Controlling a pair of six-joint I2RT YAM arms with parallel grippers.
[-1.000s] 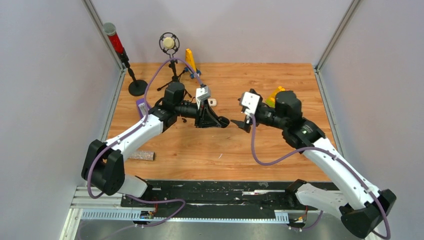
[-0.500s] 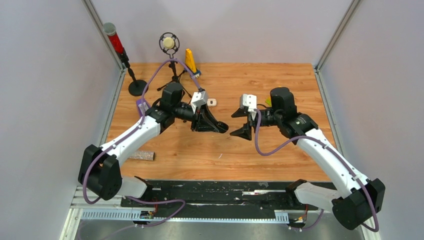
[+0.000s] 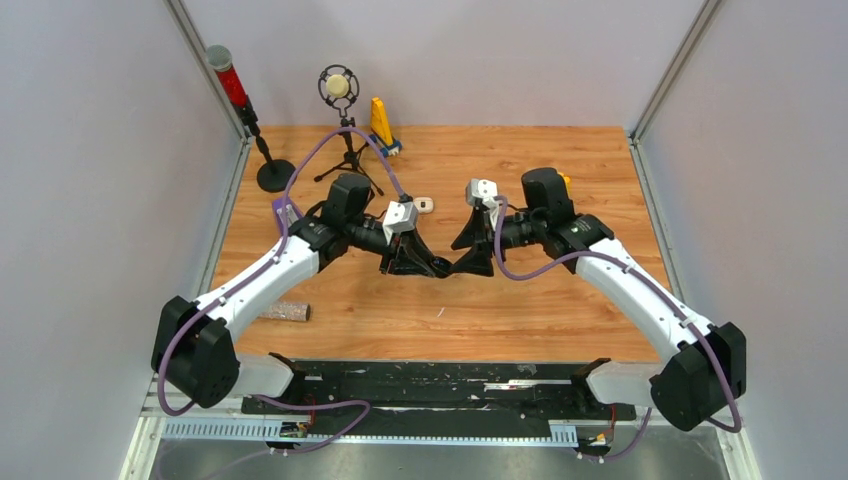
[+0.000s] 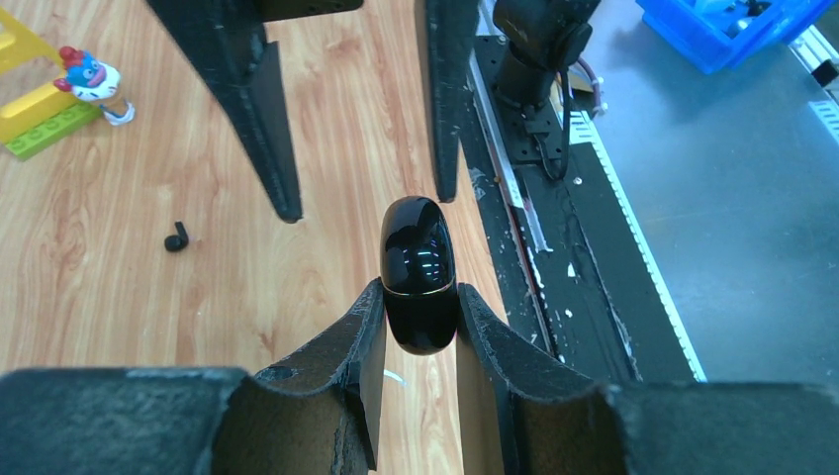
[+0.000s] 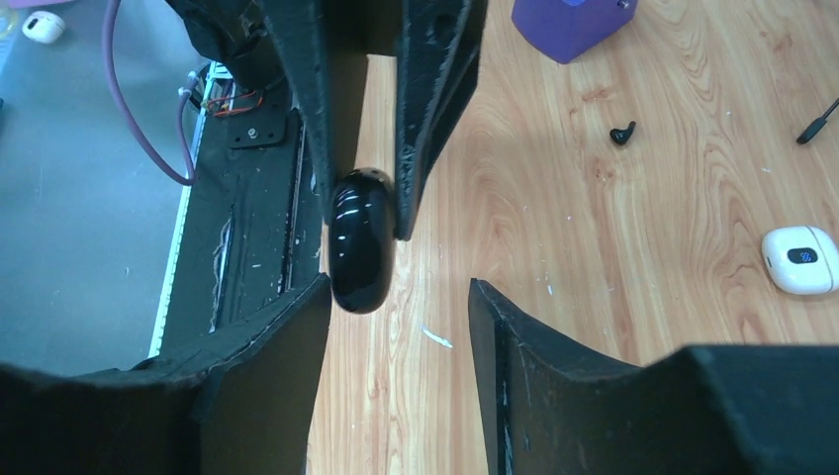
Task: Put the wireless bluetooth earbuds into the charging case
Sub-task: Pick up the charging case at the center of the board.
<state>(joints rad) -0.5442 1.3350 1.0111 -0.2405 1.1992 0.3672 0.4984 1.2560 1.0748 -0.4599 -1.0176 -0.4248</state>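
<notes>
I should take the case's loose end (image 4: 419, 237) with my right gripper while my left gripper is shut across the charging case's seam, before my left gripper opens and grips it again.
My left gripper (image 4: 419, 297) is shut on a glossy black charging case (image 4: 419, 272), closed, held above the table. In the right wrist view the case (image 5: 361, 242) sticks out from the left fingers (image 5: 307, 99). My right gripper (image 5: 399, 289) is open, facing it, and the case's end lies just inside its jaws beside the left-hand finger. In the top view the two grippers (image 3: 435, 268) (image 3: 462, 262) meet at mid-table. One black earbud (image 4: 176, 237) lies on the wood, and a black earbud (image 5: 621, 133) also shows in the right wrist view. White earbuds are out of view.
A white case (image 3: 424, 205) (image 5: 801, 258) lies behind the grippers. A thin white sliver (image 5: 435, 337) lies under them. A purple block (image 5: 574, 20), a yellow toy (image 4: 49, 99), a microphone stand (image 3: 340, 90), a red lamp stand (image 3: 240, 100) and a small cylinder (image 3: 285, 312) stand around.
My right arm has swung left and brought its open gripper up to the left gripper. The left gripper has shifted slightly toward the front, still holding the case.
</notes>
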